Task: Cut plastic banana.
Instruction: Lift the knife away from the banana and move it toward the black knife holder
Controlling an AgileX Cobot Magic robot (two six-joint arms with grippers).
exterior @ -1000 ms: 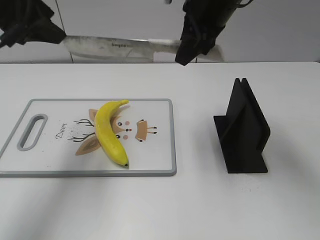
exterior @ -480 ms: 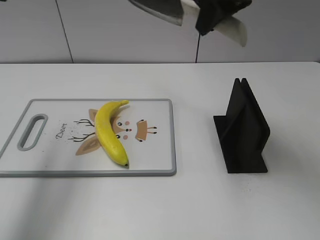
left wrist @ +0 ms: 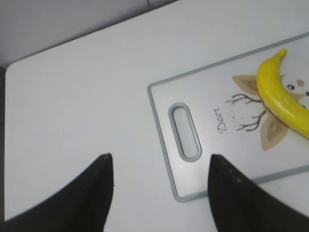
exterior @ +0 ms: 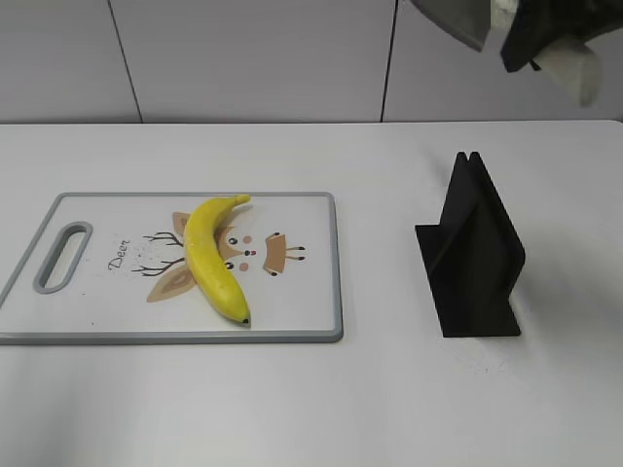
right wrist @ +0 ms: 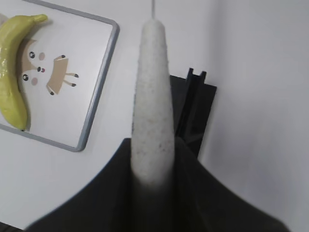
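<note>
The robot's right gripper should release the knife in the slot (exterior: pixel 497 213) (right wrist: pixel 190 105) between the two upright sides of the black knife stand.
The plastic banana (exterior: pixel 214 255) lies whole on the white cutting board (exterior: pixel 302 282), over its deer print. It also shows in the left wrist view (left wrist: pixel 282 99) and the right wrist view (right wrist: pixel 12 72). My right gripper (exterior: pixel 540 34) is at the top right, high above the table, shut on a knife by its pale speckled handle (right wrist: pixel 153 92); part of the blade (exterior: pixel 458 17) shows at the frame's top. My left gripper (left wrist: pixel 159 166) is open and empty, above the table just left of the board's handle slot (left wrist: pixel 185 130); it is out of the exterior view.
A black knife stand (exterior: pixel 475 248) is on the table right of the board, below the held knife; it also shows in the right wrist view (right wrist: pixel 195 108). A grey wall runs behind the white table.
My right gripper has carried the knife rightward and up, from above the board to above the stand. My left gripper, at the top left one second ago, has left the exterior view.
</note>
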